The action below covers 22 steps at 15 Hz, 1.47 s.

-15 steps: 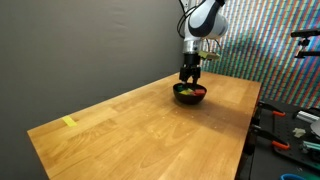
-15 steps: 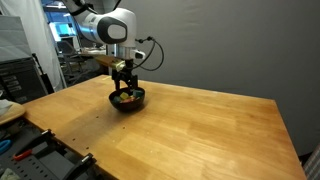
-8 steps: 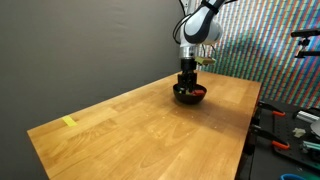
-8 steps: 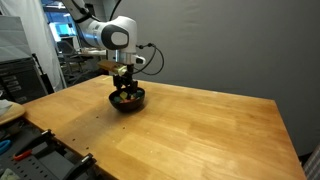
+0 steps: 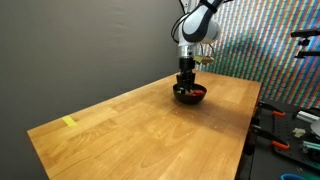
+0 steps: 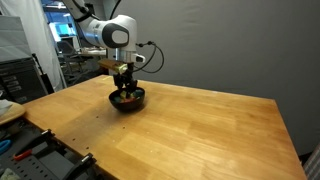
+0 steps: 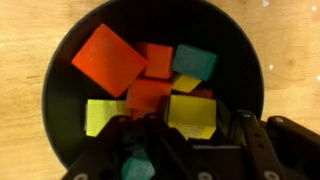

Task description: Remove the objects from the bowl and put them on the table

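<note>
I should let go of the yellow block with my gripper on bare table (image 5: pixel 160 111) next to the black bowl, towards the yellow tape mark.
The black bowl (image 5: pixel 197 98) (image 6: pixel 135 104) (image 7: pixel 55 110) stands on the wooden table (image 5: pixel 140 135) (image 6: pixel 210 140), near its far end in both exterior views. My gripper (image 5: pixel 187 84) (image 6: pixel 124 91) (image 7: pixel 195 122) reaches straight down into the bowl. In the wrist view a yellow block (image 7: pixel 190 108) sits between the fingers, which have closed in on its two sides. Around it in the bowl lie a large orange-red block (image 7: pixel 108 58), a teal block (image 7: pixel 195 62), a red block (image 7: pixel 148 95) and another yellow block (image 7: pixel 103 115).
A flat yellow tape mark (image 5: pixel 68 122) lies near one table corner. Tools and cables (image 5: pixel 290 130) crowd the bench beyond the table's edge. Racks and equipment (image 6: pixel 20 80) stand past the table in an exterior view.
The gripper has sunk a little deeper into the bowl, and its jaws have narrowed from wide open onto the yellow block. The bowl has stayed put.
</note>
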{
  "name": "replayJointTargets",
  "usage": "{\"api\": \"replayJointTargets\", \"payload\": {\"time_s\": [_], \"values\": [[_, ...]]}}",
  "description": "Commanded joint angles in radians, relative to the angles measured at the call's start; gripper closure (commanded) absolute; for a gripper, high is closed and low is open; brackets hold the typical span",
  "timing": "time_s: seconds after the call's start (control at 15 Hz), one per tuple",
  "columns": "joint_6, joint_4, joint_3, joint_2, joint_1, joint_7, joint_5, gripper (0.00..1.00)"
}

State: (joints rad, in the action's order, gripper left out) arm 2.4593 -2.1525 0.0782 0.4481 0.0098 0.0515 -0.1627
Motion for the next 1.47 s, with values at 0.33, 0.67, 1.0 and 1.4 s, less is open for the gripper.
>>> {"api": "replayJointTargets", "payload": {"time_s": [0.33,0.67,1.0,1.4], "values": [[-0.042,-0.107,-0.008,-0.267,0.116,-0.06,0.257,0.76],[-0.036,-0.021,0.073,-0.2,0.209,-0.048,0.363,0.76],[-0.047,0.093,0.056,-0.022,0.305,-0.159,0.524,0.76],[-0.064,0.177,0.043,0.105,0.328,-0.151,0.515,0.25]]}}
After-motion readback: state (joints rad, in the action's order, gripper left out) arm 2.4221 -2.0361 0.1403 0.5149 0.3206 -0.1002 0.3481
